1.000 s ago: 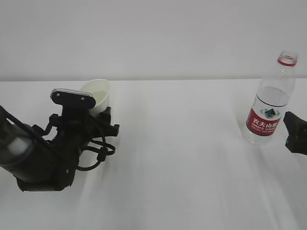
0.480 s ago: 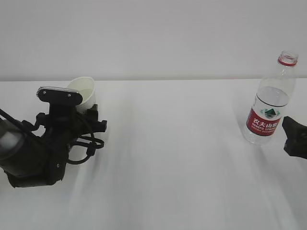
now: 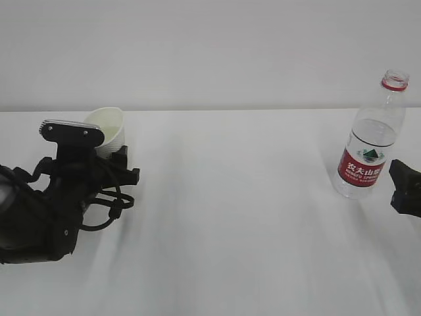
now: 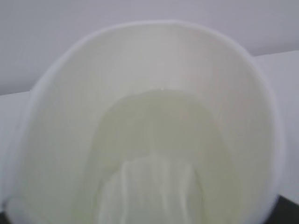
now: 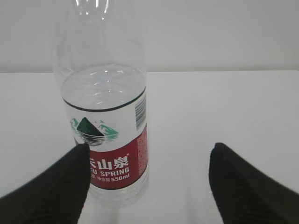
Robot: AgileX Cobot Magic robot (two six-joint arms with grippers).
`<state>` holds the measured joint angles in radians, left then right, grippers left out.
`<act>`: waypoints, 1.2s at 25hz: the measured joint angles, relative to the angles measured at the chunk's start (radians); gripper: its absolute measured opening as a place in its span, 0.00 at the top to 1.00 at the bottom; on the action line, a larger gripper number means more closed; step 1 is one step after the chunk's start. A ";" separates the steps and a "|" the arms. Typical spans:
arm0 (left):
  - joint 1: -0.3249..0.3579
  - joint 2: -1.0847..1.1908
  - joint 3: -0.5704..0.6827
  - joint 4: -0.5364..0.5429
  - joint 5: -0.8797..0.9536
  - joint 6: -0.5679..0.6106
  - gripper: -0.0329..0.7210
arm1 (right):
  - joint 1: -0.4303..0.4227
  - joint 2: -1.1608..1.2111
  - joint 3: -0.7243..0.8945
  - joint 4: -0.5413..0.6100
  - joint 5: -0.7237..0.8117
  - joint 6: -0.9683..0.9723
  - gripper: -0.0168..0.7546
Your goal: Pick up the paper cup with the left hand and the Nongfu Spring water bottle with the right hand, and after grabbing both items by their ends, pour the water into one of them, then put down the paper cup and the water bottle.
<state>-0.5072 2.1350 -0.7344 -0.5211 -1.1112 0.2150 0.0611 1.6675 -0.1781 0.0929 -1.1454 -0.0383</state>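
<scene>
Next, I let go of the paper cup with my left gripper on the white table (image 3: 120, 164), well to the left of the water bottle.
The white paper cup (image 3: 107, 127) leans toward the camera at the left of the table. My left gripper (image 3: 117, 160) is shut on its lower part. The arm's black camera block hides the cup's base. The left wrist view is filled by the paper cup (image 4: 154, 70), whose cream inside holds pale yellowish-green water (image 4: 159, 140). The Nongfu Spring water bottle (image 3: 369, 146) stands upright and uncapped at the far right, with a red neck ring. My right gripper (image 3: 405, 186) is open just in front of it. In the right wrist view the bottle (image 5: 105, 116) stands beyond the right gripper (image 5: 149, 156), by its left finger.
A white table (image 3: 243, 217) runs to a plain pale wall (image 3: 217, 46) at the back. Loose black cables (image 3: 105, 210) hang from the left arm close to the tabletop.
My left arm has carried the paper cup to the left and a little higher. The bottle has not moved, and the right gripper has stayed almost still.
</scene>
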 joint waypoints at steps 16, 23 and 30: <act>-0.039 -0.010 0.031 -0.002 0.000 0.000 0.33 | 0.000 0.000 0.000 0.000 0.000 0.000 0.21; -0.063 -0.010 0.033 -0.023 0.000 0.000 0.35 | 0.000 0.000 0.000 0.000 0.000 0.000 0.21; -0.076 -0.010 0.033 -0.030 0.000 0.000 0.35 | 0.000 0.000 0.000 0.000 0.000 0.000 0.21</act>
<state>-0.5828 2.1254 -0.7013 -0.5509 -1.1112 0.2150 0.0611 1.6675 -0.1781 0.0929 -1.1454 -0.0383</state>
